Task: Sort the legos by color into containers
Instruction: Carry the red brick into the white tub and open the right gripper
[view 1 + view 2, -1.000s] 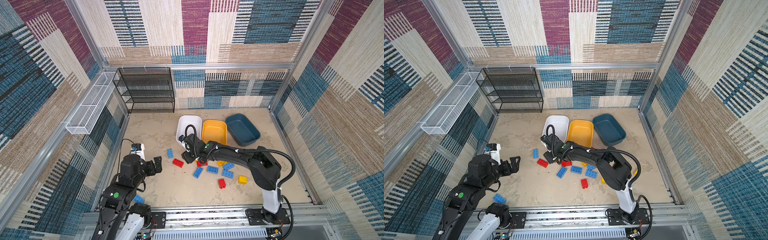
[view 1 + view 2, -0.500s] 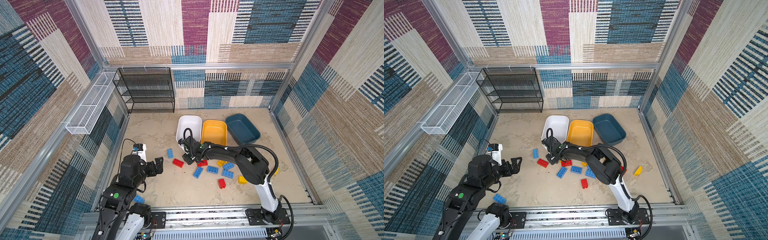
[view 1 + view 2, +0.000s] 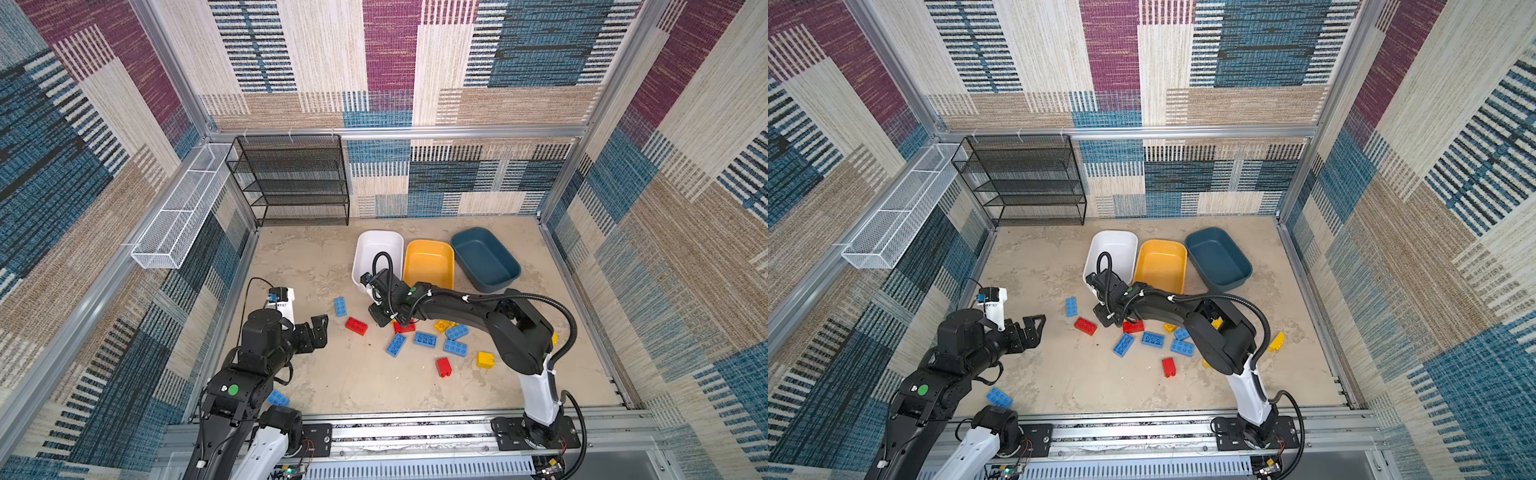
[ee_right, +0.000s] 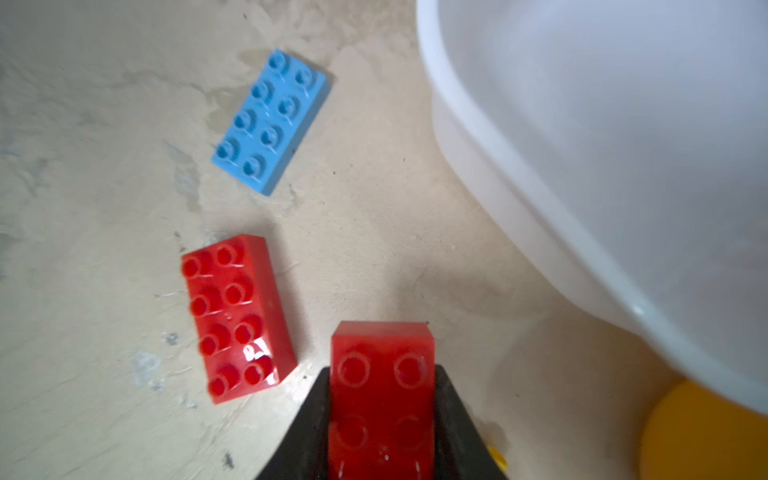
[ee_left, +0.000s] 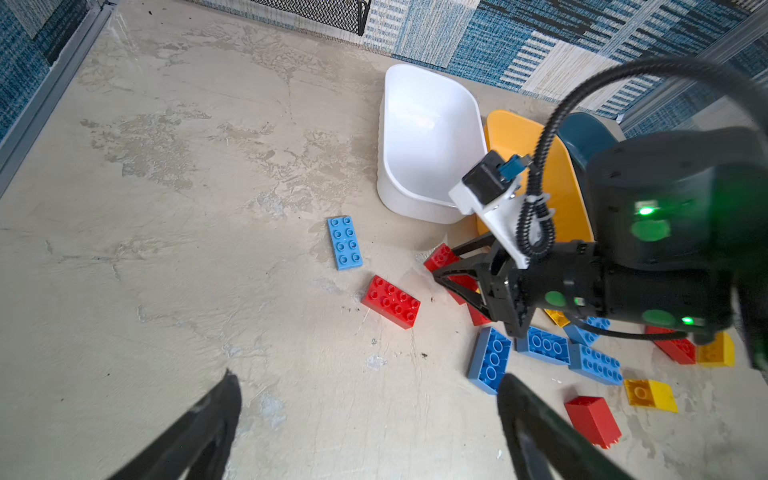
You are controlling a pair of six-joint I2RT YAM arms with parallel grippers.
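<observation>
My right gripper is holding the red lego, now low over the floor by the white container. It will let go of it inside the white container (image 3: 377,275) (image 4: 596,132), toward the container's near end.
My right gripper (image 4: 382,372) is shut on a red lego (image 4: 382,395), its studs facing the camera, low over the floor by the white container's (image 3: 380,247) near corner. Both top views show this gripper (image 3: 384,319) (image 3: 1106,316) with the held lego hidden; the red lego (image 3: 1133,326) beside it lies on the floor. The yellow container (image 3: 428,259) and the teal container (image 3: 484,257) stand to the right of the white one; all look empty. That red lego (image 3: 356,326) and a blue lego (image 3: 340,306) lie just left of the gripper. My left gripper (image 3: 318,332) (image 5: 368,382) hangs open, apart from them.
Several blue legos (image 3: 424,339), a small red one (image 3: 443,367) and yellow ones (image 3: 485,360) lie under and beside the right arm. One blue lego (image 3: 277,398) lies by the left arm's base. A black mesh rack (image 3: 297,183) and white wire basket (image 3: 178,216) line the back left.
The right gripper's jaws have closed onto the red lego, and its arm has shifted a little. The left arm has barely moved.
</observation>
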